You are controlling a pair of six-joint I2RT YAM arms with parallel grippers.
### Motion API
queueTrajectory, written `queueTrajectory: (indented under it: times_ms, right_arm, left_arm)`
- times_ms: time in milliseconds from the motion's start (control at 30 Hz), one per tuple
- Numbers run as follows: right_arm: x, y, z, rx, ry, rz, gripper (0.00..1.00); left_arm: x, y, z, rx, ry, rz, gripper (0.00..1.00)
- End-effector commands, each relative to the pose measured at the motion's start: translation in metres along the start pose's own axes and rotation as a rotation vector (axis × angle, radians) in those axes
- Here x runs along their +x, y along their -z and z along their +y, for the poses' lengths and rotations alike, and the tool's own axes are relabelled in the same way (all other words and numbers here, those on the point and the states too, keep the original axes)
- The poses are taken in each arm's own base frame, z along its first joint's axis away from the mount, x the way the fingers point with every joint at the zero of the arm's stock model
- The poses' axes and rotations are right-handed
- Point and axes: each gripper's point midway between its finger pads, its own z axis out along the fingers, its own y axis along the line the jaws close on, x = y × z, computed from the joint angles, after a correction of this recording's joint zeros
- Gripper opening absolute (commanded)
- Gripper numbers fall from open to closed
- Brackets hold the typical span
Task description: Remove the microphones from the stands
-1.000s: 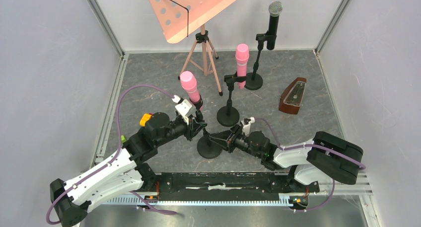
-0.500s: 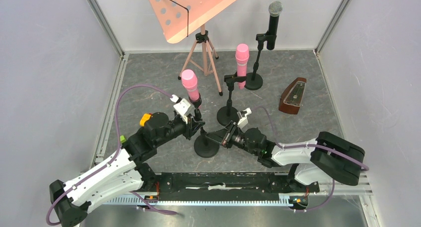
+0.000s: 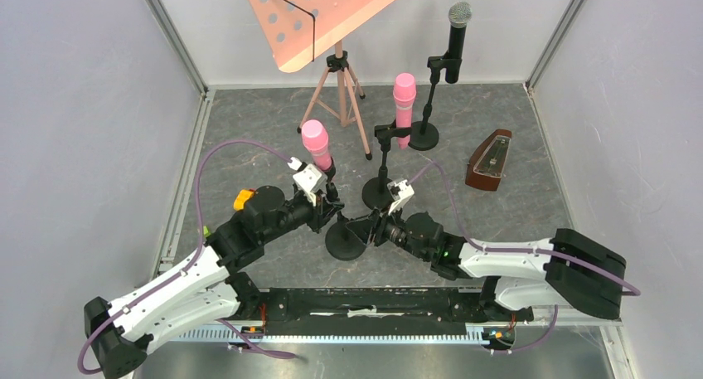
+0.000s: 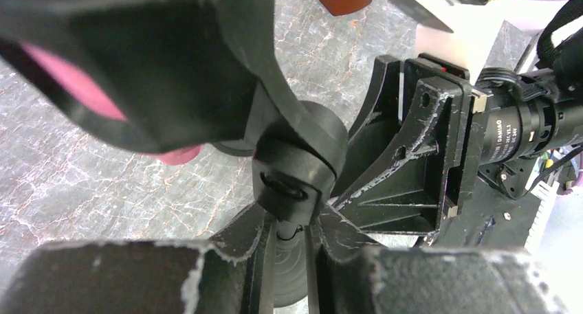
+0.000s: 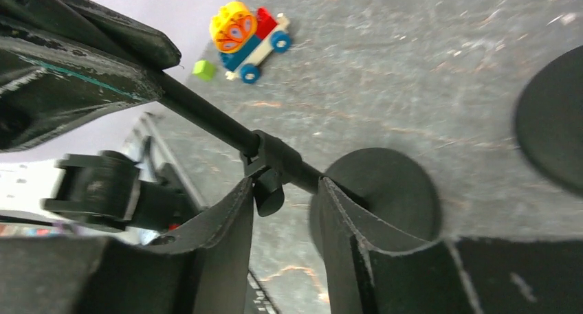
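My left gripper is on the thin pole, where the clip can tilt, so it should take the clip joint (image 4: 289, 185) before my right gripper pulls the microphone.
A pink microphone (image 3: 315, 143) sits tilted in the clip of the nearest black stand (image 3: 344, 240). It is a pink blur in the left wrist view (image 4: 75, 87). My left gripper (image 3: 330, 203) is shut on the stand's thin pole (image 4: 291, 233) just under the clip joint (image 4: 295, 170). My right gripper (image 3: 358, 228) reaches in low from the right. It is open, with its fingertips on either side of the pole's collar (image 5: 275, 164), just above the round base (image 5: 385, 190).
A second pink microphone (image 3: 404, 97) and a black one (image 3: 458, 39) stand in their own stands behind. A salmon music stand (image 3: 332, 14) is at the back. A brown metronome (image 3: 489, 159) is at the right. A small toy (image 5: 247, 32) lies on the floor.
My right gripper has turned almost in place, and its fingers straddle the stand's pole. The stand and its base have shifted slightly left. My left gripper keeps its hold.
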Motion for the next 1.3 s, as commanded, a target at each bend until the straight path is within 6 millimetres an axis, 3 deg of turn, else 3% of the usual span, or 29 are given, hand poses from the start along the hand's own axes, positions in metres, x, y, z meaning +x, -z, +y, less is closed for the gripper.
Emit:
queueTrajectory:
  times_ms: [0,100,200,433,667,933,1000,1267]
  right_arm:
    - [-0.012,0.012,-0.056,0.249,0.364,0.016,0.47]
    - [-0.03,0.022,-0.051,0.248,0.451,-0.012,0.52]
    - [-0.051,0.032,-0.035,0.201,0.49,-0.072,0.55]
    - [-0.117,0.049,0.023,0.066,0.498,-0.265,0.73]
    - [-0.158,0.035,0.082,-0.014,0.529,-0.238,0.79]
    - [-0.166,0.022,0.104,-0.076,0.517,-0.236,0.8]
    - [-0.161,0.017,0.101,-0.068,0.512,-0.213,0.8]
    - [-0.139,0.012,0.081,-0.03,0.472,-0.168,0.78]
  left_arm:
    - [-0.021,0.001,-0.016,0.073,-0.027,-0.043,0.02]
    - [-0.017,0.001,-0.015,0.072,-0.03,-0.036,0.02]
    - [-0.016,0.001,-0.016,0.077,-0.029,-0.035,0.02]
    - [-0.015,-0.004,-0.027,0.136,-0.032,-0.02,0.02]
    - [-0.008,-0.007,-0.031,0.16,-0.026,0.011,0.09]
    - [-0.004,-0.001,-0.032,0.154,0.019,-0.003,0.26]
    - [-0.008,0.0,-0.033,0.156,0.027,-0.015,0.32]
    - [-0.027,0.004,-0.04,0.184,0.04,-0.057,0.32]
